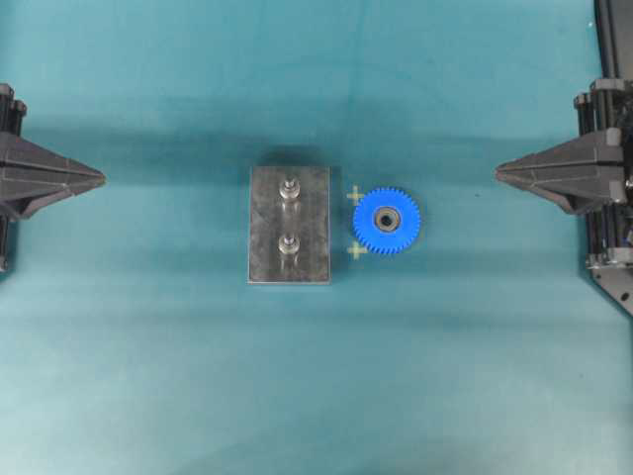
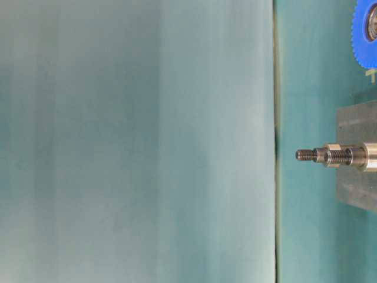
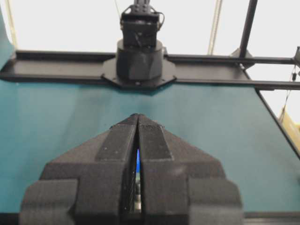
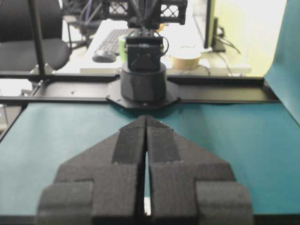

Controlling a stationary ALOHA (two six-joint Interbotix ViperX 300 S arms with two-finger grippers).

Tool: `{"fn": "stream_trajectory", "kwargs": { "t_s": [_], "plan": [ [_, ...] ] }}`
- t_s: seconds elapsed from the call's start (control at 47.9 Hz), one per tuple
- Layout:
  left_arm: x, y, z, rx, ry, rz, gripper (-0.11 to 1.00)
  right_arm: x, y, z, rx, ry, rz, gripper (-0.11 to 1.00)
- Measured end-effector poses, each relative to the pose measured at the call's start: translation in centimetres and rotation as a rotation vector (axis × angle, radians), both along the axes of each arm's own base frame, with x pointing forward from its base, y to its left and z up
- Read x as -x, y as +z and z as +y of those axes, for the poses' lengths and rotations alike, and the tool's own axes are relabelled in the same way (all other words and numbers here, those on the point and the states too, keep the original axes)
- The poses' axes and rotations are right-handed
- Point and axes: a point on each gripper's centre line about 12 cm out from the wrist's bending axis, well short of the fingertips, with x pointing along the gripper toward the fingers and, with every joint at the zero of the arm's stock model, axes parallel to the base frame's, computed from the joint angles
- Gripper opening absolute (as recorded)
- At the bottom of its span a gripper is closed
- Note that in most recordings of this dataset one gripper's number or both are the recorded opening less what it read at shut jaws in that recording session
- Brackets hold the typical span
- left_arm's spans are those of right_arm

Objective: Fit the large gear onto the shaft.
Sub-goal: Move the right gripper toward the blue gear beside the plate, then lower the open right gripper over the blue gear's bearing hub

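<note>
Next, I close my right gripper on the far side (image 1: pixel 390 201) of the large gear, one finger in its middle bearing, the other outside its teeth.
The large gear (image 1: pixel 387 221), bright blue with a metal bearing hub, lies flat on the teal table just right of the grey plate (image 1: pixel 267 242). Two silver pegs stand upright on that plate: one shaft (image 1: pixel 289 188) at the far end, a second one (image 1: pixel 289 243) nearer. My left gripper (image 1: pixel 102 178) is shut and empty at the left edge, well away from the plate. At the right edge my right gripper (image 1: pixel 497 172) is likewise shut and empty, pointing toward the gear. In the table-level view the gear (image 2: pixel 365 35) and pegs (image 2: pixel 330 155) show at the right.
Two small yellow cross marks (image 1: pixel 355 195) sit on the table between plate and gear. The opposite arm's base (image 3: pixel 139 61) stands at the table's far edge in each wrist view, with black frame rails behind.
</note>
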Motion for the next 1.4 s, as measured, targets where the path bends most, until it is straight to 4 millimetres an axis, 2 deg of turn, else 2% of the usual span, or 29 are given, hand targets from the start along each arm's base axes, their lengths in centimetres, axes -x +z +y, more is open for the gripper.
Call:
{"fn": "stream_trajectory", "kwargs": {
  "t_s": [0.104, 0.209, 0.355, 0.438, 0.626, 0.751, 0.855, 1.106, 1.147, 1.21, 1.398],
  "plan": [
    [-1.0, -0.7, 0.0, 0.089, 0.0, 0.1, 0.0, 0.1, -0.8, -0.1, -0.047, -0.006, 0.021, 0.01],
    [-2.0, -0.6, 0.1, 0.102, 0.004, 0.158, 0.0, 0.0, -1.9, -0.7, -0.187, -0.04, 0.075, 0.01],
    [-2.5, -1.2, 0.2, 0.07, 0.014, 0.267, 0.0, -0.3, -5.8, -2.2, -0.335, -0.141, 0.366, 0.01],
    [-2.8, -2.2, 0.3, 0.062, 0.02, 0.374, 0.0, -0.9, -6.7, -2.8, -0.354, -0.172, 0.495, 0.01],
    [-3.2, -3.3, 0.4, -0.01, 0.017, 0.489, 0.0, -3.5, -7.8, -4.3, -0.379, -0.228, 0.705, 0.01],
    [-3.7, -3.5, 0.4, -0.043, 0.012, 0.508, 0.0, -5.6, -9.9, -4.7, -0.406, -0.238, 0.908, 0.01],
    [-4.2, -4.4, 0.7, -0.043, 0.019, 0.547, 0.0, -7.1, -11.5, -4.9, -0.421, -0.237, 1.044, 0.01],
    [-4.6, -6.7, 1.5, -0.044, 0.047, 0.597, 0.0, -10.4, -13.1, -5.5, -0.413, -0.229, 1.155, 0.03],
    [-4.5, -6.9, 1.5, -0.044, 0.047, 0.6, 0.0, -10.8, -13.2, -5.6, -0.4, -0.221, 1.162, 0.06],
    [-4.3, -7.4, 1.5, -0.043, 0.048, 0.612, 0.0, -11.2, -13.6, -5.6, -0.379, -0.209, 1.181, 0.19],
    [-4.3, -8.6, 1.5, -0.042, 0.046, 0.644, 0.0, -12.1, -14.6, -5.6, -0.366, -0.184, 1.279, 0.74]
  ]
}}
